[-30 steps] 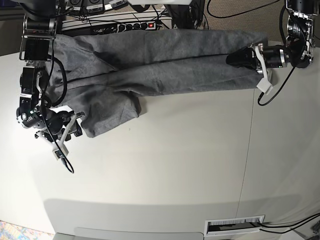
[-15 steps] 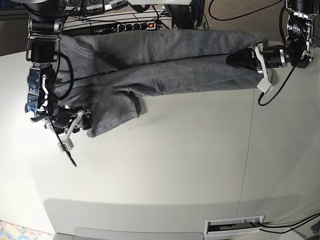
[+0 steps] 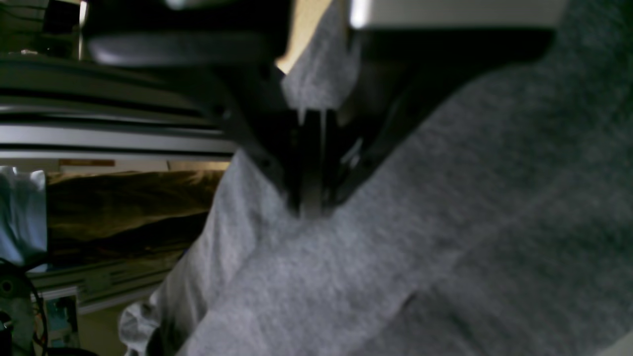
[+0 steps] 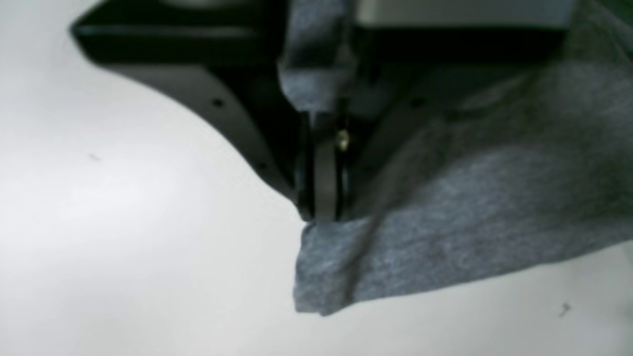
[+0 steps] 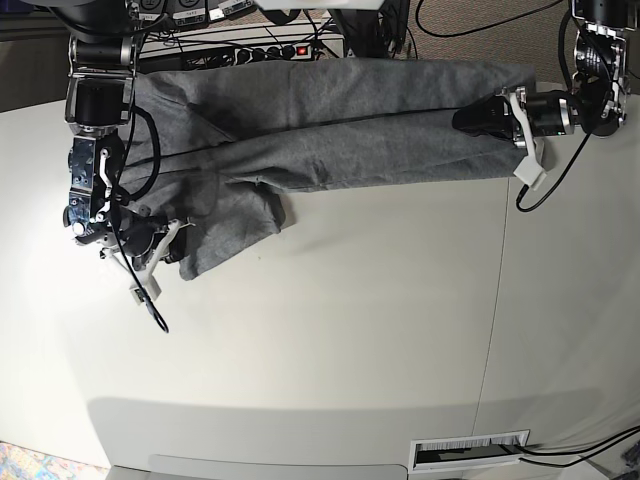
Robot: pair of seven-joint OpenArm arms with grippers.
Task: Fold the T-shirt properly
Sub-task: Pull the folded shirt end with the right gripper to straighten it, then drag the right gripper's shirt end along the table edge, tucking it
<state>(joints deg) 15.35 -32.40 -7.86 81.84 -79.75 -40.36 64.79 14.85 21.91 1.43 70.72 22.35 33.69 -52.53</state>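
Next, the right gripper should pull the T-shirt's flap corner, now just above the tabletop, up and back to the end (image 5: 106, 165) of the T-shirt's long band before releasing it.
The heather-grey T-shirt (image 5: 340, 135) lies stretched in a long band across the far side of the white table (image 5: 330, 340), with one flap hanging toward me at its left end. My left gripper (image 5: 472, 118) is shut on the shirt's right end; in the left wrist view the left gripper (image 3: 309, 210) pinches the T-shirt (image 3: 445, 222). My right gripper (image 5: 178, 244) is shut on the corner of the left flap. In the right wrist view the right gripper (image 4: 321, 217) bites the edge of the T-shirt (image 4: 470, 222), just above the tabletop.
A power strip (image 5: 265, 50) and cables run behind the shirt, past the table's far edge. A white slotted strip (image 5: 470, 452) sits at the table's near right edge. A thin cable (image 5: 150, 305) dangles from the right arm over the table.
My right arm has shifted to the right onto the shirt's left flap, and its jaws have gone from open to shut on the cloth corner. The left arm has stayed still.
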